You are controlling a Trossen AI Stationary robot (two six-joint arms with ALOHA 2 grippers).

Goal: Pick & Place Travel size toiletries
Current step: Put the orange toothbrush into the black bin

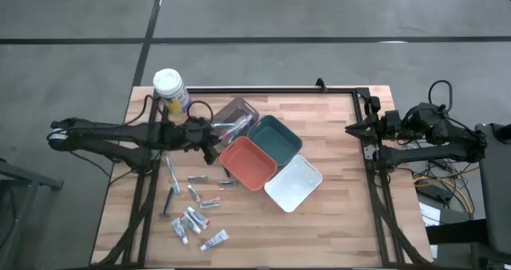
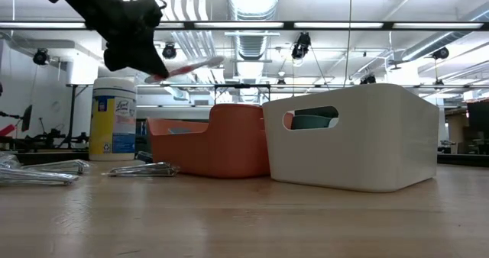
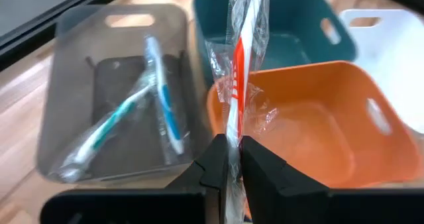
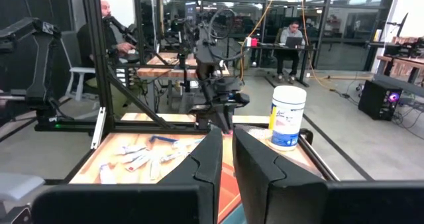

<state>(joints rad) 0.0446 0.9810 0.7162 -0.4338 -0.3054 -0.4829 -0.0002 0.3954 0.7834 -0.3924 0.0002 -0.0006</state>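
Note:
Next, my left gripper releases the red-and-white toothbrush on the blue and teal toothbrushes in the grey tray (image 1: 234, 127) (image 3: 144, 106). The red-and-white toothbrush is still well above the tabletop.
My left gripper (image 1: 210, 144) hovers above the table, just left of the orange tray (image 1: 248, 163), and is shut on a red-and-white toothbrush in a clear wrapper (image 3: 240, 58). The low view shows that toothbrush (image 2: 187, 67) well above the tabletop. A translucent grey tray (image 3: 69, 124) holds two wrapped blue and teal toothbrushes (image 3: 156, 98), which lie on its floor. Several small tubes (image 1: 194, 220) and slim sticks (image 1: 172, 184) lie flat on the wood near the table's left front. My right gripper (image 4: 229, 159) waits shut at the table's right edge (image 1: 361, 129). My left gripper pinches the wrapped toothbrush low on its handle (image 3: 232, 134) between its two fingers. The toothbrush runs on forward in line with the fingers, lifted clear of the table. Its free end (image 2: 214, 60) points toward the trays, nearly level and slightly raised.
Teal tray (image 1: 275, 136) and white tray (image 1: 294, 183) sit beside the orange one, mid-table. A white-lidded wipes canister (image 1: 170, 90) stands at the far left corner. Bare wood (image 1: 335, 222) lies right of the trays. People sit in the room beyond.

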